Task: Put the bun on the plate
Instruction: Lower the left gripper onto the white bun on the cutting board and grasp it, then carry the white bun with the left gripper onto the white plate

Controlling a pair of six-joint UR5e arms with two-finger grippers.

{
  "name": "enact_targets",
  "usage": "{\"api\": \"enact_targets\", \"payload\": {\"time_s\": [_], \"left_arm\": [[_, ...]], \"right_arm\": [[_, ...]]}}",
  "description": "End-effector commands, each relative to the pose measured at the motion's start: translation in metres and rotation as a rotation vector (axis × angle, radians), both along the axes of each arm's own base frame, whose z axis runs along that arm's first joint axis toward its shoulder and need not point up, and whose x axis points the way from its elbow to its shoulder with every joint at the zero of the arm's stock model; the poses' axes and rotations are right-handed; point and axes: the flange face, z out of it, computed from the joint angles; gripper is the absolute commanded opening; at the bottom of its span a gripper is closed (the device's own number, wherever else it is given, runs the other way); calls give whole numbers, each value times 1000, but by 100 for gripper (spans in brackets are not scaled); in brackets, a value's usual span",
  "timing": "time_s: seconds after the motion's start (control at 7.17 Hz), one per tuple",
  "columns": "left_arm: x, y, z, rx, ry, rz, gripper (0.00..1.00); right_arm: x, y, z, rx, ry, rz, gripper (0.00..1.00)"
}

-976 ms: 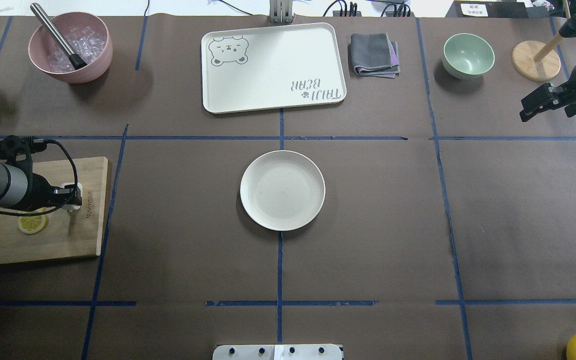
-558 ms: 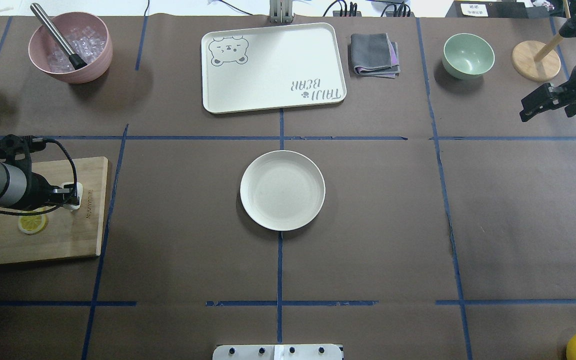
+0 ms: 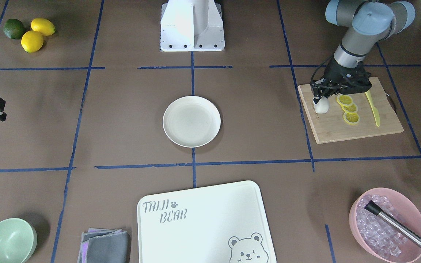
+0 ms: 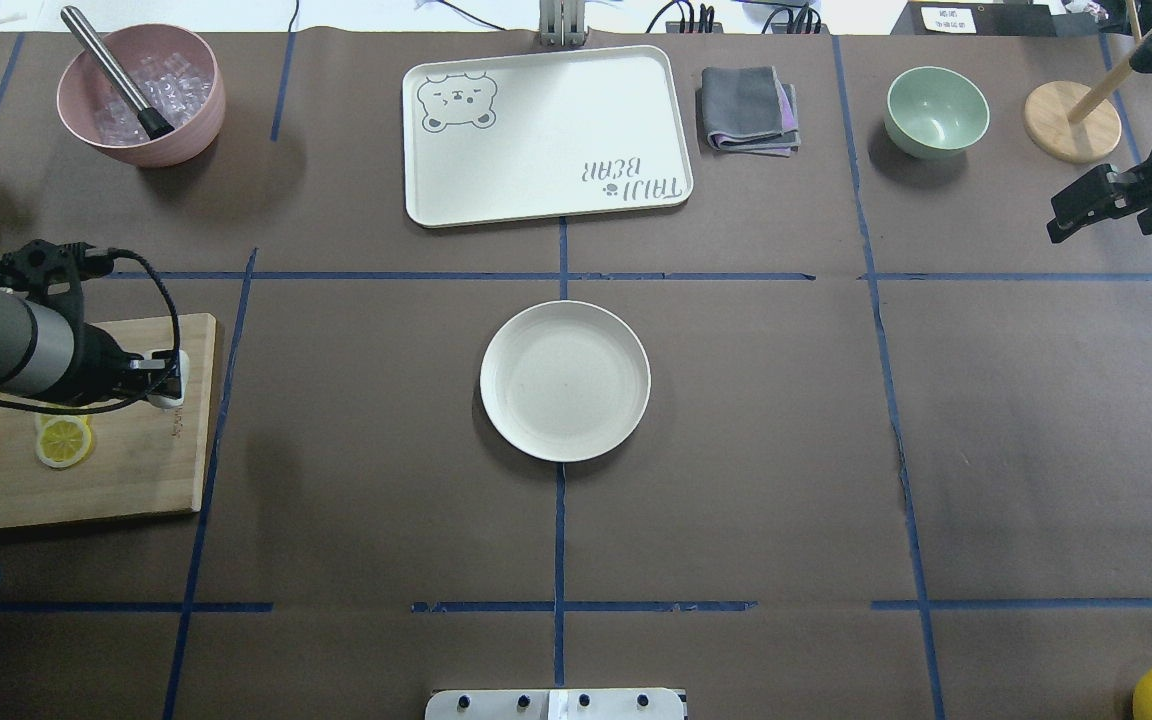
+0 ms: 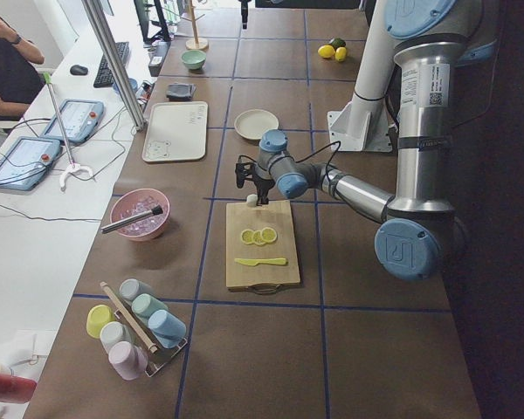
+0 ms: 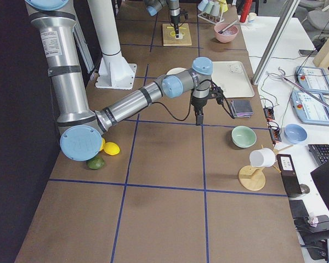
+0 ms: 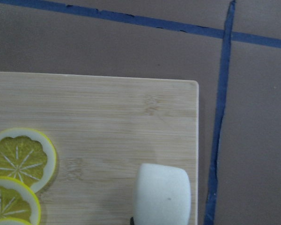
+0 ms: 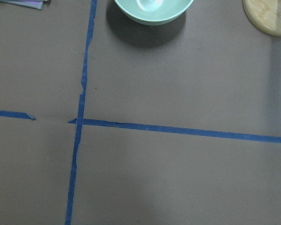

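Observation:
Next, my left gripper lets go of the bun on the flat middle of the cream plate (image 3: 189,123).
The bun (image 7: 161,194) is a small white lump held in my left gripper (image 4: 164,385), which is shut on it just above the far right corner of the wooden cutting board (image 4: 136,480). In the front-facing view the bun (image 3: 321,106) hangs under the left gripper (image 3: 320,98) beside the lemon slices (image 3: 348,109). The cream plate (image 4: 564,380) lies bare at the table's centre, well to the right of the bun. My right gripper (image 4: 1076,212) hovers at the far right edge, with nothing near it. Whether its fingers are open does not show.
A yellow knife (image 3: 373,108) lies on the board. A pink bowl of ice with a metal tool (image 4: 141,95), the bear-printed tray (image 4: 546,135), a folded cloth (image 4: 748,108), a mint bowl (image 4: 936,110) and a wooden stand (image 4: 1071,122) line the far side.
My left gripper has risen and shifted towards the board's corner, carrying the bun with it. The right arm has barely moved.

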Motion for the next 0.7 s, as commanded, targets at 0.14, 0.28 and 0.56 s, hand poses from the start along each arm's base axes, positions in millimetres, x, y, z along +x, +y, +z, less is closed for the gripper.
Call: {"api": "enact_targets", "payload": {"time_s": [0.14,0.28,0.56], "left_arm": [[73,0,-142,-94,-6,1,31],[115,-3,-171,-128,15,-14,31],[211,-6,-230,-127,12,-65,31]], "right_arm": [[20,17,15,-15,6,22,100],[24,21,21,-25,10,27,100],[29,24,23,-28,13,35,100]]}}
